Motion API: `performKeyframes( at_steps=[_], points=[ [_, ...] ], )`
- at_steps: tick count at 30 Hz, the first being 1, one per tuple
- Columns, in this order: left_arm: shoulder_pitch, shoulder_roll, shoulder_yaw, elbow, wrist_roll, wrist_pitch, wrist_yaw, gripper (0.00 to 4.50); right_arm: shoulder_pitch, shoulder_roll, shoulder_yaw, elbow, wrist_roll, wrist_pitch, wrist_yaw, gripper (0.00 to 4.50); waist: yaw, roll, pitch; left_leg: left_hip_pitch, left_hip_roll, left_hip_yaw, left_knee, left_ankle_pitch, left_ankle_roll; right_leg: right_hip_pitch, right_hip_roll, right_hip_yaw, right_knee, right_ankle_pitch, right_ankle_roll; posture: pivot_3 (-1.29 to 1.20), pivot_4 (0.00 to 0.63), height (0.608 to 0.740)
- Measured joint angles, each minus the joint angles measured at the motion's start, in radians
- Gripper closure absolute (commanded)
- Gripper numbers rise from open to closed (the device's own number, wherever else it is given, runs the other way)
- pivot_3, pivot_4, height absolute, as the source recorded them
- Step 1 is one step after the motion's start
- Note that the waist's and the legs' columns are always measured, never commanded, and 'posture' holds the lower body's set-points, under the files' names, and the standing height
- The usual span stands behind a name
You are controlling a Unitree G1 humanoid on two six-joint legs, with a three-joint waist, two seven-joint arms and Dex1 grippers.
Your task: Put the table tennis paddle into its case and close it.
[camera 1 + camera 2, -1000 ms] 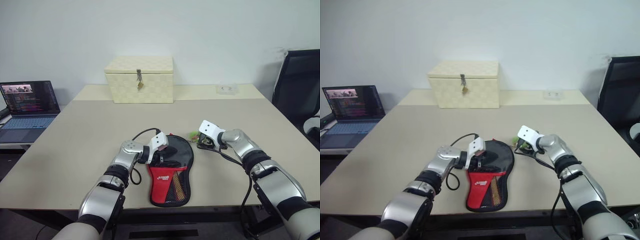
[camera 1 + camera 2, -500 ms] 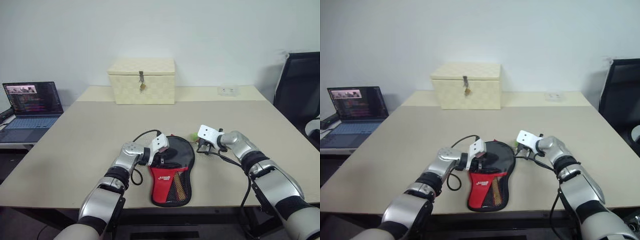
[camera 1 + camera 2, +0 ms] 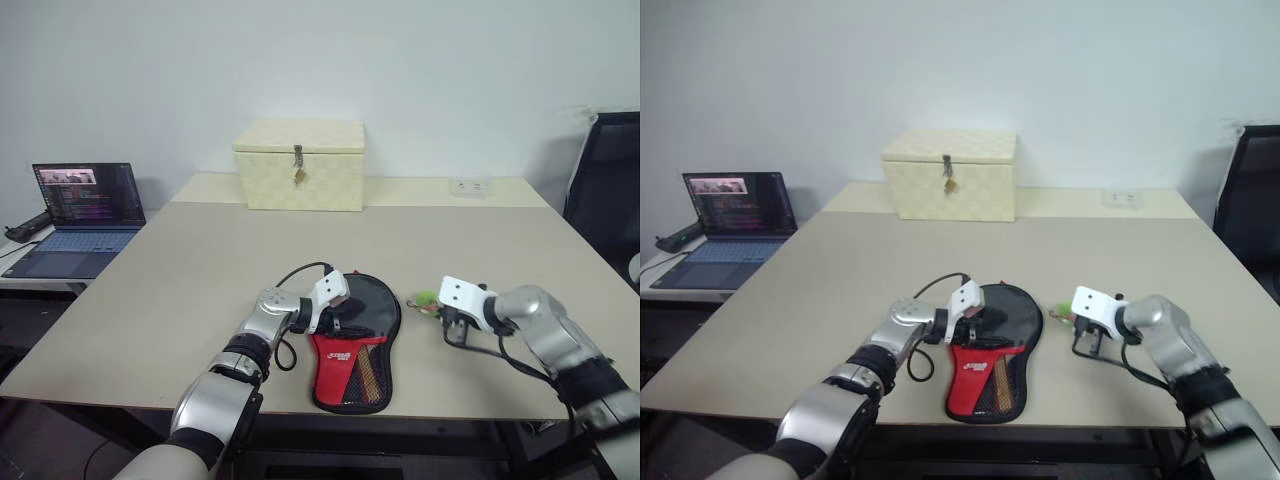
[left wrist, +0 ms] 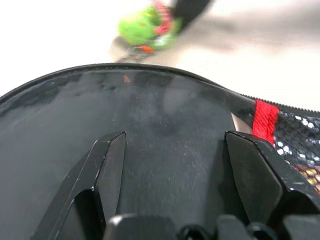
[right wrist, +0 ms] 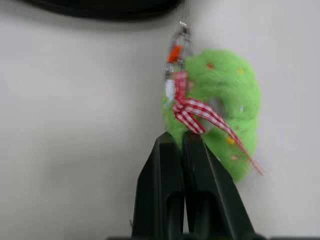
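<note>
I will release the green charm on the table (image 3: 427,380) with my right gripper, beside the mesh piece of the case, near the front edge of the table.
The black and red case (image 3: 375,312) lies flat near the table's front edge. Its round end points away from me. My left gripper (image 3: 338,308) is open, and its fingers (image 4: 107,165) rest spread on the case's black round panel (image 4: 170,115). The case's green charm (image 3: 425,299) lies on the table just right of the round end. My right gripper (image 5: 182,137) is shut on the charm (image 5: 225,100), at its red checked ribbon. The table tennis paddle is hidden but for its handle, which shows through the case's mesh.
A cream latched box (image 3: 300,165) stands at the back of the table (image 3: 180,290). A small white object (image 3: 470,185) lies at the back right. An open laptop (image 3: 85,215) sits on a side table to the left. A black chair (image 3: 605,180) stands at the right.
My right gripper has shut on the charm and drawn back toward me and to the right, taking the charm along. The view has shifted. My left gripper stays on the case.
</note>
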Motion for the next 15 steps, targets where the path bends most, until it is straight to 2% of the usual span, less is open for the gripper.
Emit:
performKeyframes(
  at_steps=[8, 15],
  points=[
    [-0.01, -0.022, -0.003, 0.018, 0.003, -0.004, 0.021, 1.07, 0.222, -0.165, -0.062, -0.555, 0.156, 0.363, 0.116, 4.47, 0.004, 0.0, 0.0, -0.002, 0.001, -0.001, -0.001, 0.0, 0.0, 0.002, 0.0, -0.001, -0.009, 0.001, 0.003, 0.0, 0.15, 0.74],
    [-0.009, -0.039, -0.004, 0.023, 0.01, -0.006, 0.043, 1.07, 0.33, -0.209, -0.09, -0.829, 0.282, 0.578, 0.088, 4.47, 0.015, 0.0, 0.0, -0.002, 0.0, 0.0, -0.001, 0.0, 0.0, 0.003, -0.001, -0.001, -0.012, 0.002, 0.004, 0.0, 0.15, 0.74]
  ],
)
